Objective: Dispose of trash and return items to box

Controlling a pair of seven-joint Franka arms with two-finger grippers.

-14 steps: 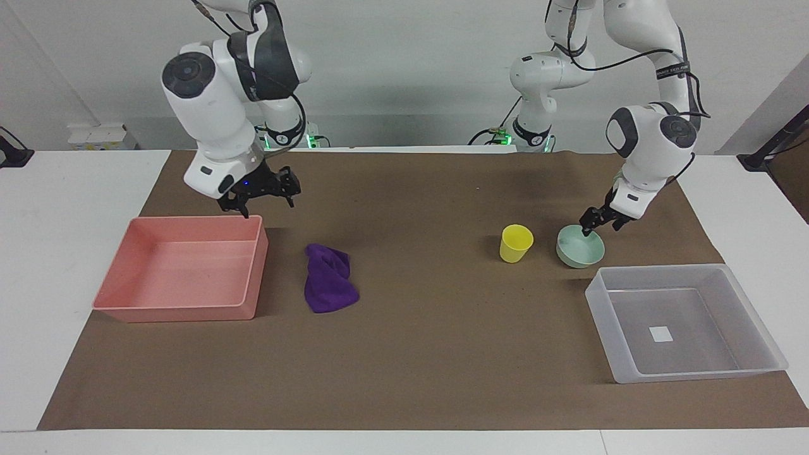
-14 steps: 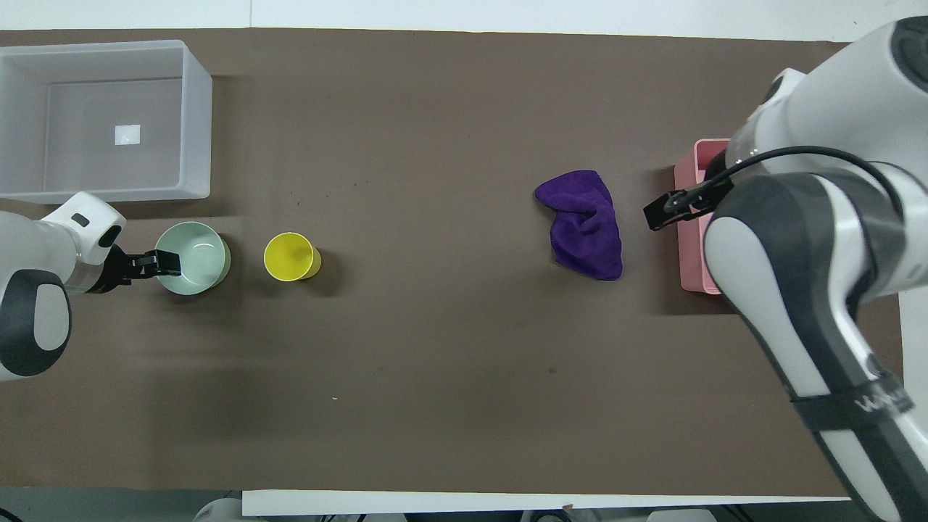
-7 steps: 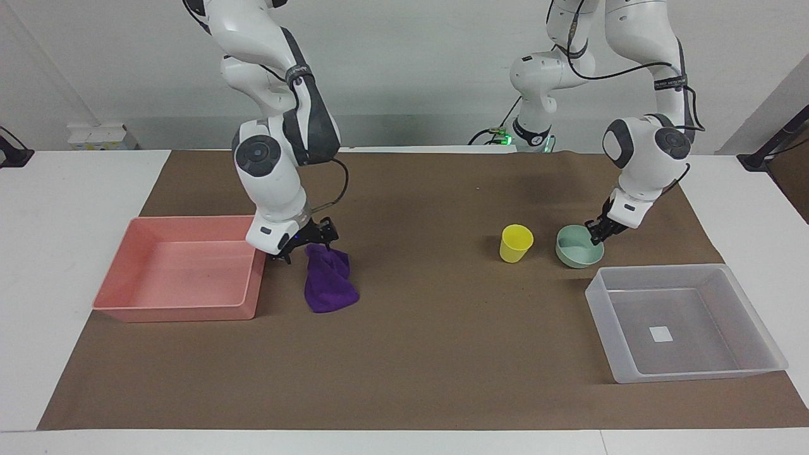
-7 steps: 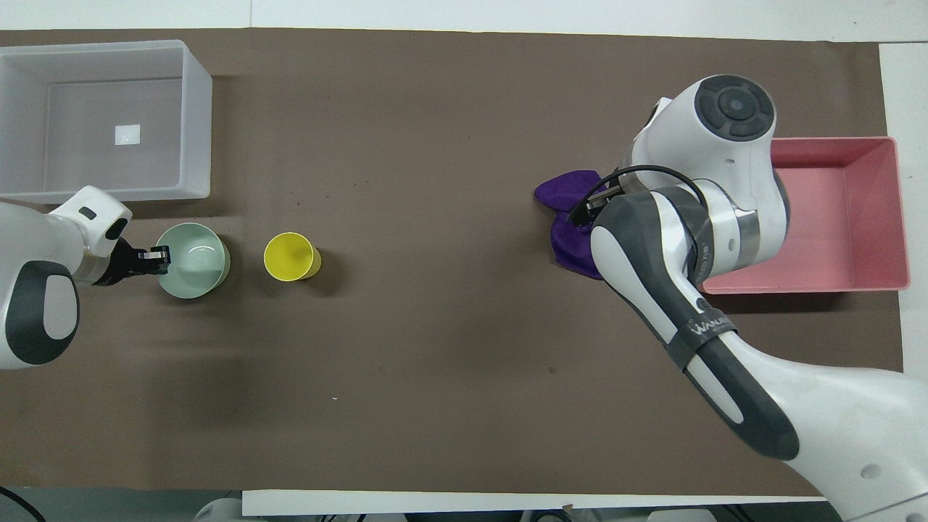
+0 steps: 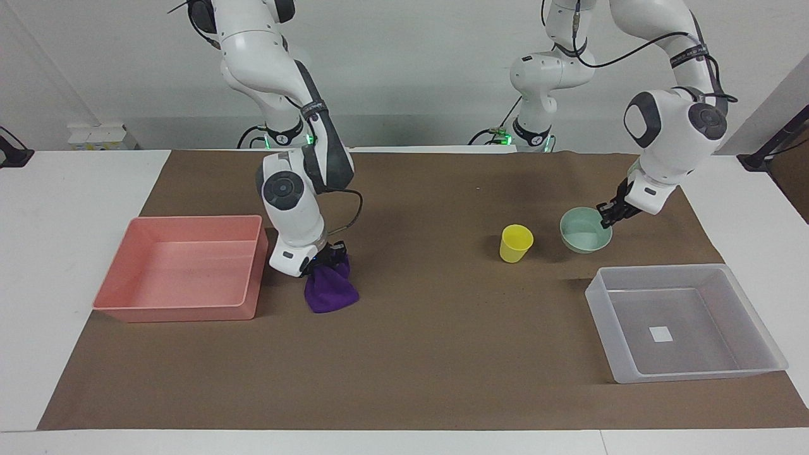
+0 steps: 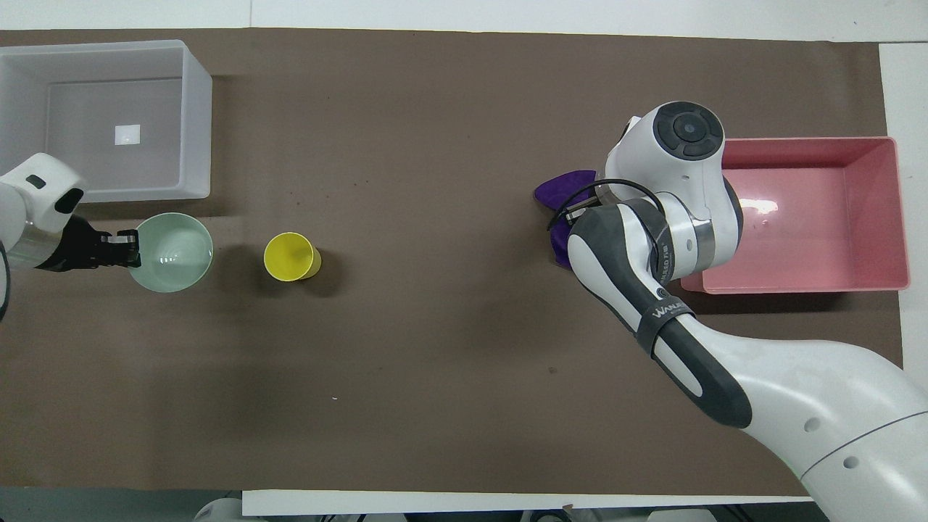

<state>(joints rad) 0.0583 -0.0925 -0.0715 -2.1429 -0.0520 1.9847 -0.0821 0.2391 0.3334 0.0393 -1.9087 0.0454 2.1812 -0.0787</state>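
Note:
Next, I drop the mint-green bowl with my left gripper over the white square on the translucent box's bottom (image 6: 127, 116).
The purple rag (image 5: 330, 292) lies on the brown mat beside the pink tray (image 5: 177, 313). My right gripper (image 5: 325, 258) is down on the rag's end nearer to the robots. In the overhead view the arm hides it and only an edge of the rag (image 6: 562, 190) shows. My left gripper (image 5: 608, 217) is shut on the rim of the mint-green bowl (image 5: 584, 235) and holds it a little above the mat; both show in the overhead view, gripper (image 6: 125, 246) and bowl (image 6: 174, 251). The yellow cup (image 5: 516, 243) stands upright beside the bowl. The translucent box (image 5: 657, 270) is empty.
The pink tray (image 6: 812, 217) is empty at the right arm's end of the table. The box (image 6: 196, 130) sits at the left arm's end, farther from the robots than the bowl. The yellow cup (image 6: 290, 256) stands on the brown mat.
My right arm swung from over the pink tray's corner down onto the rag. My left gripper closed on the bowl's rim and lifted it off the mat.

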